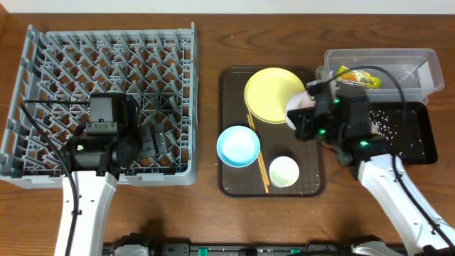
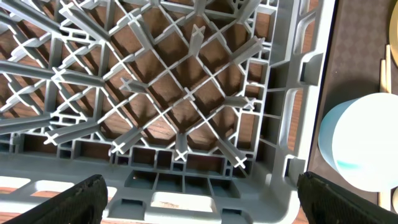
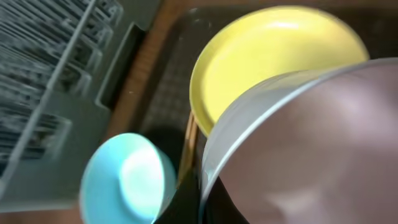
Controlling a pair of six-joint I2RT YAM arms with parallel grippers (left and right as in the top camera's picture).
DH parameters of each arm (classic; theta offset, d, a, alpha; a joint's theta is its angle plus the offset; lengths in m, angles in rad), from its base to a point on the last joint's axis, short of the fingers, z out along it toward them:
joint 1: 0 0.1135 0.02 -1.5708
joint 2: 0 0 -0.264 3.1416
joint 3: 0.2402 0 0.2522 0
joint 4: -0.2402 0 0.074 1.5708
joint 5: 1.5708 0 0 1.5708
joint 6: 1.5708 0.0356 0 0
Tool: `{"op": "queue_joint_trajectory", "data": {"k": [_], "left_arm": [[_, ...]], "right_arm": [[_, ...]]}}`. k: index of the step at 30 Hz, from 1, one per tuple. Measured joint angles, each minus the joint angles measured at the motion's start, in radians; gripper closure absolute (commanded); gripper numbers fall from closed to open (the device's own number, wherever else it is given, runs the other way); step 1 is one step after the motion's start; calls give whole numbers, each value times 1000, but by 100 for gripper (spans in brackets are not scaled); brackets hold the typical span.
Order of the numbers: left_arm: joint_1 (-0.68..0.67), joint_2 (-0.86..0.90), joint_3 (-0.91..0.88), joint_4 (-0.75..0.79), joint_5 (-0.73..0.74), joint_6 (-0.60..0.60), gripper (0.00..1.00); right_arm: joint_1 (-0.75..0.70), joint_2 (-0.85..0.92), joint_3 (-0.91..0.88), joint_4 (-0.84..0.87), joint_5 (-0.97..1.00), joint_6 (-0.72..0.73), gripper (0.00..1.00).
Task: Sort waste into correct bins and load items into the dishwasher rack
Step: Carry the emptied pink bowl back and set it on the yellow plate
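Observation:
The white bowl, still tilted above that plate's edge, will be let go by my right gripper on the yellow plate's half nearer the grey rack (image 1: 265, 95) (image 3: 250, 67).
My right gripper (image 1: 304, 117) is shut on the rim of the white bowl (image 1: 298, 105), held tilted above the right edge of the yellow plate (image 1: 270, 92). In the right wrist view the white bowl (image 3: 298, 143) fills the right side, pinched by the gripper (image 3: 202, 199). The light blue bowl (image 1: 237, 146), small white cup (image 1: 284, 171) and chopsticks (image 1: 257, 153) lie on the brown tray. My left gripper (image 1: 153, 139) is open and empty over the near right part of the grey rack (image 1: 43, 64). The wrapper (image 1: 357, 77) lies in the clear box (image 1: 419, 64). Rice grains (image 1: 387, 124) lie in the black tray (image 1: 419, 142).
The dark brown serving tray (image 1: 231, 181) sits between the rack and the bins. In the left wrist view the open fingers (image 2: 199, 193) hang over the rack's near rim (image 2: 186, 202), with the blue bowl (image 2: 367, 143) at the right. Wood table surrounds everything.

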Motion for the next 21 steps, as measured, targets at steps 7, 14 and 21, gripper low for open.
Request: {"op": "queue_joint_trajectory", "data": {"k": [7,14,21], "left_arm": [[0,0,0,5,0,0,1],[0,0,0,5,0,0,1],[0,0,0,5,0,0,1]], "right_arm": [[74,37,147,-37,188,-175,99],[134,174,243,-28,233,-321,99],[186,354,245,62,230,-373,99]]}}
